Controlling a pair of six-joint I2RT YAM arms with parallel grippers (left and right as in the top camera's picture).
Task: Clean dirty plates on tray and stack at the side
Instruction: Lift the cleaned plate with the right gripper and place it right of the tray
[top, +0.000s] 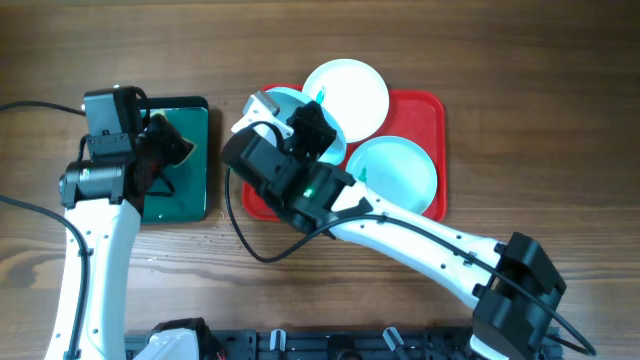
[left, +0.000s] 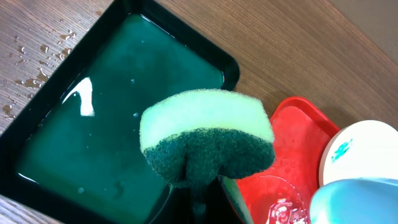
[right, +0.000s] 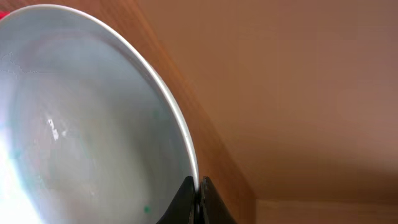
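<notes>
My right gripper should put the pale aqua-blue plate down on the wooden table (top: 499, 109) beside the red tray, opposite the dark green tray.
My right gripper (top: 300, 125) is shut on the rim of a pale aqua-blue plate (top: 286, 99) and holds it tilted over the top left corner of the red tray (top: 425, 110). In the right wrist view the fingers (right: 198, 186) pinch the plate's edge (right: 93, 124), which shows small teal specks. A white plate (top: 350, 92) with a teal smear lies at the tray's back, overhanging the rim. A second aqua plate (top: 395, 175) lies on the tray's right. My left gripper (top: 170, 148) is shut on a green sponge (left: 205, 134), held above the dark green tray (top: 185, 195).
The dark green tray (left: 93, 143) holds water and stands left of the red tray (left: 292, 143). Water drops lie on the wooden table (left: 31, 56) beside it. The white plate (left: 360, 152) and the held aqua plate (left: 354, 202) show at the right of the left wrist view.
</notes>
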